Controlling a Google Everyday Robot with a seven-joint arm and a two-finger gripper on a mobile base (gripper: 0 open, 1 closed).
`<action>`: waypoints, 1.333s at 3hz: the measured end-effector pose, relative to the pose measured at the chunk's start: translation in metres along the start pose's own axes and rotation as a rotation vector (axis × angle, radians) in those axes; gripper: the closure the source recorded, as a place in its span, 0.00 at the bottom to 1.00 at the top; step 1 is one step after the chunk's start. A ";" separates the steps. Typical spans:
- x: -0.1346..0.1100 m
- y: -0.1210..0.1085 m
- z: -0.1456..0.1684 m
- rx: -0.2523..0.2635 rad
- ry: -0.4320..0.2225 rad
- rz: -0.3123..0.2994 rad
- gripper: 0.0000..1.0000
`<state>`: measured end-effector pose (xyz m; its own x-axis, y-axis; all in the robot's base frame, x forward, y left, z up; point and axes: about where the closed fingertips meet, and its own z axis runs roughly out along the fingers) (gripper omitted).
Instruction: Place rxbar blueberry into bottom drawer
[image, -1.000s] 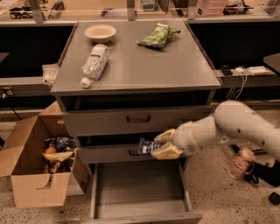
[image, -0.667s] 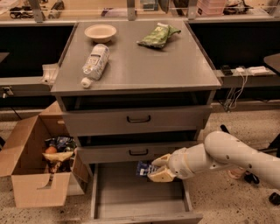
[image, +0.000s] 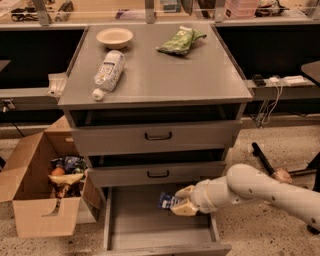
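Note:
Next, my gripper lets go of the rxbar blueberry on the drawer's grey bottom near the middle of the open bottom drawer (image: 171, 220).
The bottom drawer (image: 150, 232) of the grey cabinet is pulled open and shows a plain grey floor. My gripper (image: 183, 201) reaches in from the right on a white arm and hangs over the drawer's back right part. It is shut on the rxbar blueberry (image: 168, 201), a small dark blue wrapper with white print that sticks out to the left of the fingers. The bar is held well above the drawer floor.
The two upper drawers (image: 158, 136) with black handles are closed. On the cabinet top lie a plastic bottle (image: 107, 72), a bowl (image: 115, 37) and a green snack bag (image: 180, 41). An open cardboard box (image: 42, 187) with items stands on the floor at left.
My gripper has moved down from in front of the middle drawer into the open bottom drawer, still holding the blue bar.

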<state>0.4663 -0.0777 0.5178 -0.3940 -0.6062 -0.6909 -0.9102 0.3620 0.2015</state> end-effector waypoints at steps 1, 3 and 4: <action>0.053 -0.025 0.043 0.018 0.055 0.028 1.00; 0.128 -0.062 0.112 0.026 0.167 0.090 1.00; 0.162 -0.079 0.147 0.025 0.208 0.133 1.00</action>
<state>0.4932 -0.1000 0.2880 -0.5306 -0.6837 -0.5010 -0.8459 0.4644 0.2621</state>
